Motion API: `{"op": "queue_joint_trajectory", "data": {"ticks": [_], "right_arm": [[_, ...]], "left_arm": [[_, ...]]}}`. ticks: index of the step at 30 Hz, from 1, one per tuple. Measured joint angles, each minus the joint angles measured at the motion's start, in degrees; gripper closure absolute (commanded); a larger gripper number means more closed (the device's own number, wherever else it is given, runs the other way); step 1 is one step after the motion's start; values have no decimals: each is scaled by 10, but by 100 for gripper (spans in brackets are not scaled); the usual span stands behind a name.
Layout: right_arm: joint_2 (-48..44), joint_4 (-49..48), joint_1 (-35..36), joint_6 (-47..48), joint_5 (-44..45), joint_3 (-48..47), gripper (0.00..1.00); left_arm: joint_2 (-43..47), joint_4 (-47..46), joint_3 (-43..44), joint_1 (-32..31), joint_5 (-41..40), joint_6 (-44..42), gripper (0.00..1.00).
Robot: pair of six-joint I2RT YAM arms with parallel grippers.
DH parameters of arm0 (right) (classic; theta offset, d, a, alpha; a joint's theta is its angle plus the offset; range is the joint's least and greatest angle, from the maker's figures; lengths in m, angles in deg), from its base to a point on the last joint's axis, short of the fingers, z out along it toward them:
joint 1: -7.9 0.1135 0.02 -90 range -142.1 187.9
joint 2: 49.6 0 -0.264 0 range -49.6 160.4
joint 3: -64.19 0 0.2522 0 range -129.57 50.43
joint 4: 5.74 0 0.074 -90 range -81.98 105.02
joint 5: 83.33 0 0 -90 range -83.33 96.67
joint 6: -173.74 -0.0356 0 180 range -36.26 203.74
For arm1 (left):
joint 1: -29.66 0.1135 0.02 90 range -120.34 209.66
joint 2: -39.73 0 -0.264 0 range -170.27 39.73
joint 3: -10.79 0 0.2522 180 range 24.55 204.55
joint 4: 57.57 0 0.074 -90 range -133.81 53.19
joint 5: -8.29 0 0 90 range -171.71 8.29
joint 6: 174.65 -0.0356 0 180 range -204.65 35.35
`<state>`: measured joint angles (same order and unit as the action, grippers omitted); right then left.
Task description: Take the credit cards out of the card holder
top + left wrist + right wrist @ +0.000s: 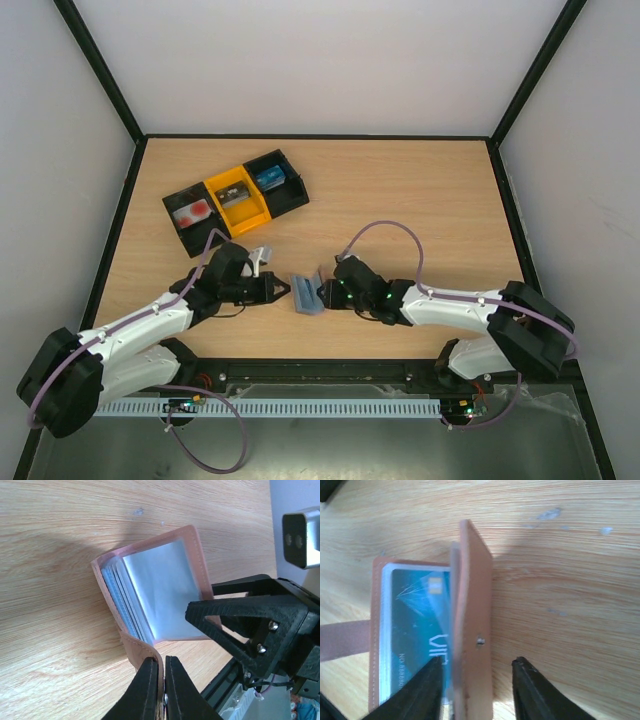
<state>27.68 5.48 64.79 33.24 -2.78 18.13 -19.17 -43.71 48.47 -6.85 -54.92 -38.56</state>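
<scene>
I am holding the strap with my left gripper, away from the card's sleeve, so I need to open it and pinch the sleeve's edge [385,635] before my right gripper pulls the card.
The card holder [307,291] lies near the table's front middle, between my two grippers. It is half open, with one panel standing up. In the left wrist view the holder [150,580] shows clear sleeves and a pinkish-brown rim. My left gripper [162,672] is shut on its strap. In the right wrist view a teal credit card [415,630] with pale marks sits in the flat panel's sleeve. My right gripper [477,675] is open. Its jaws straddle the raised panel [475,605], one finger over the card and the other clear of the panel.
A black-and-yellow three-section tray [300,197] holding small items sits at the back left. Black frame posts and white walls border the wooden table. The right gripper [245,625] shows at the holder's right side in the left wrist view.
</scene>
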Motion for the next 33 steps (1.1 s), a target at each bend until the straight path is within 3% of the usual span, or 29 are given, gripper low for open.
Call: {"op": "queue_joint_trajectory", "data": {"ticks": [4, 7, 12, 17, 21, 28, 33], "right_arm": [[-3, 16, 0, -1, 32, 0, 92], [-7, 22, 0, -7, 52, 5, 98], [-8, 23, 0, -14, 73, 19, 96], [-8, 29, 0, -23, 89, 20, 71], [-17, 55, 0, -29, 98, 19, 62], [-83, 92, 0, -34, 98, -2, 63], [-112, 90, 0, -38, 80, -19, 75]], "left_arm": [[0, 14, 0, 0, -13, -7, 97], [0, 24, 0, 0, -27, -12, 97], [-9, 54, 0, 0, -63, -26, 97], [-21, 81, 0, 0, -91, -37, 90], [-21, 95, 0, 0, -104, -43, 77], [-7, 120, 6, 0, -116, -42, 65], [6, 123, 22, 0, -115, -37, 65]]}}
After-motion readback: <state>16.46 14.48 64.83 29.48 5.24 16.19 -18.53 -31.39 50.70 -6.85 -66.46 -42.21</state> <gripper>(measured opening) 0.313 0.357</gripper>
